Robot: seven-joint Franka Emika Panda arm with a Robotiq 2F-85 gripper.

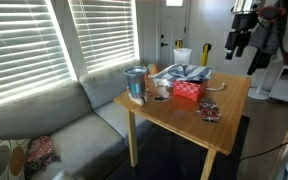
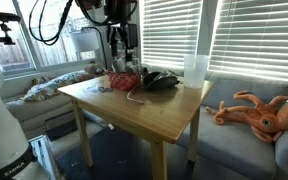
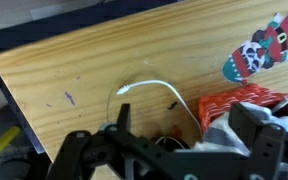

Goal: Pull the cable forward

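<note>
Next, I move my gripper to the cable's loose end (image 1: 224, 84) (image 3: 122, 91), which lies out on the open table away from the red box, and close it there.
The cable (image 3: 154, 84) is a thin whitish cord that curves across the wooden table (image 3: 74, 70), with its free end to the left and its other end running under the clutter beside the red box (image 3: 234, 105). It also shows faintly in an exterior view (image 1: 216, 87). My gripper (image 3: 184, 125) is open and empty, high above the table over the cable's bare part, to the side of the red box. It shows in both exterior views (image 1: 240, 36) (image 2: 122, 45). A small dark patterned flat item (image 3: 264, 50) lies on the table beyond the box.
The table (image 1: 174, 120) also holds a clear cup (image 1: 135, 83), a white cup (image 2: 195, 70), a black item (image 2: 162, 80) and the red box (image 1: 189, 90). A grey sofa (image 1: 74, 125) runs along the window blinds. An orange octopus plush (image 2: 259, 112) lies on it.
</note>
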